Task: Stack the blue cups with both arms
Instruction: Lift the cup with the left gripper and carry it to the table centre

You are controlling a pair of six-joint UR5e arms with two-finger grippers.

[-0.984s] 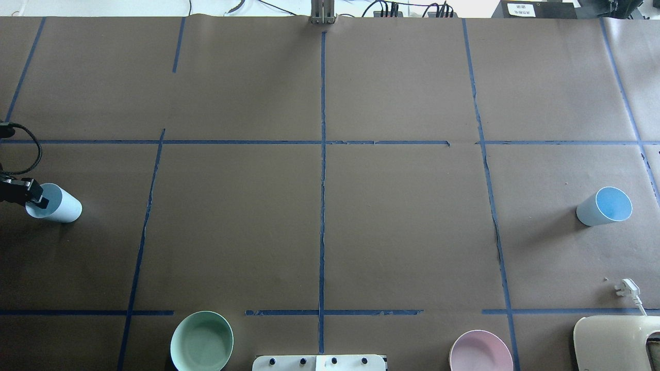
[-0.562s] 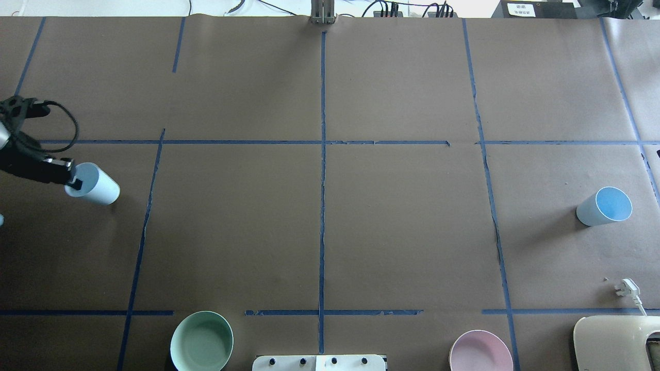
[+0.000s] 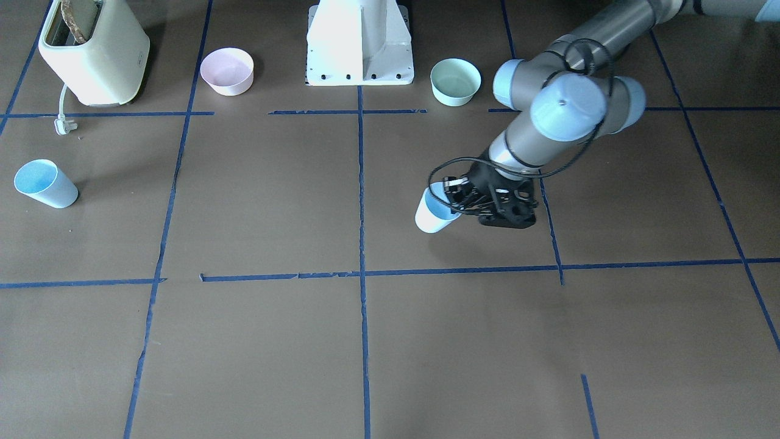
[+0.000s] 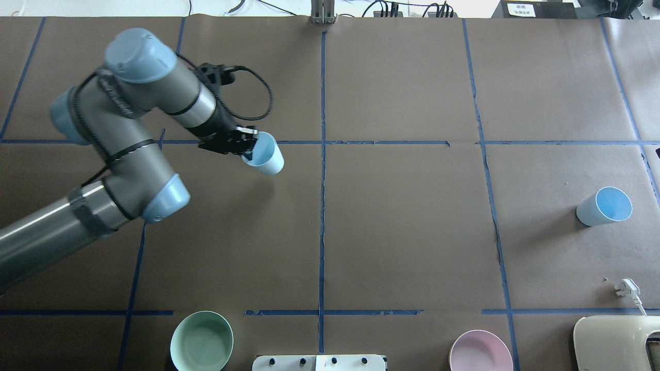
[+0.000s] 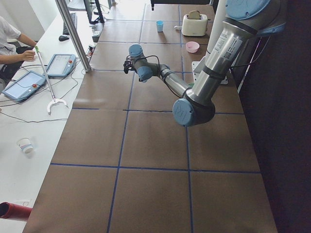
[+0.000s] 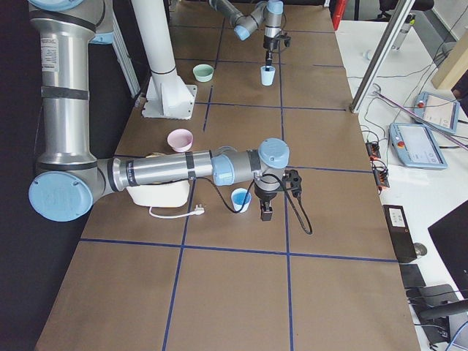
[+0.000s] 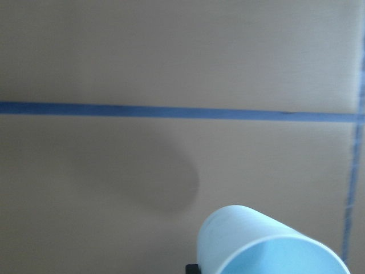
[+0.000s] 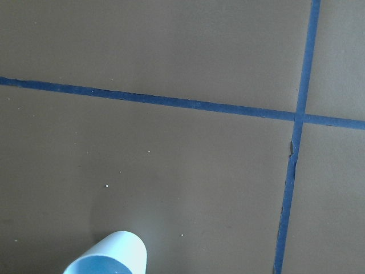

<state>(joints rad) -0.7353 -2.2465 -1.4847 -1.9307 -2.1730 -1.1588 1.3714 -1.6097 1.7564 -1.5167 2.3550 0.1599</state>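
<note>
The robot's left gripper will set the pale blue cup down on the centre tape line (image 3: 358,253) (image 7: 357,148) beside its front crossing. The cup is now held tilted above the table.
My left gripper (image 4: 248,147) is shut on the rim of a pale blue cup (image 4: 265,157), one finger inside it. It holds the cup tilted above the table, left of the centre line. Both show in the front view, the gripper (image 3: 456,204) and the cup (image 3: 431,216), and the cup shows in the left wrist view (image 7: 268,245). The second blue cup (image 4: 604,206) stands alone at the far right. Only the exterior right view shows my right gripper (image 6: 265,212), beside that cup (image 6: 240,199); I cannot tell whether it is open or shut.
A mint-green bowl (image 4: 202,341) and a pink bowl (image 4: 480,353) stand on either side of the white pedestal base (image 3: 359,42). A cream toaster (image 4: 619,342) with its plug (image 4: 626,287) is at the near right corner. Blue tape lines cross the brown table.
My left arm has swung from the table's left edge to the right and farther out, carrying the blue cup. The right-hand cup has not moved.
</note>
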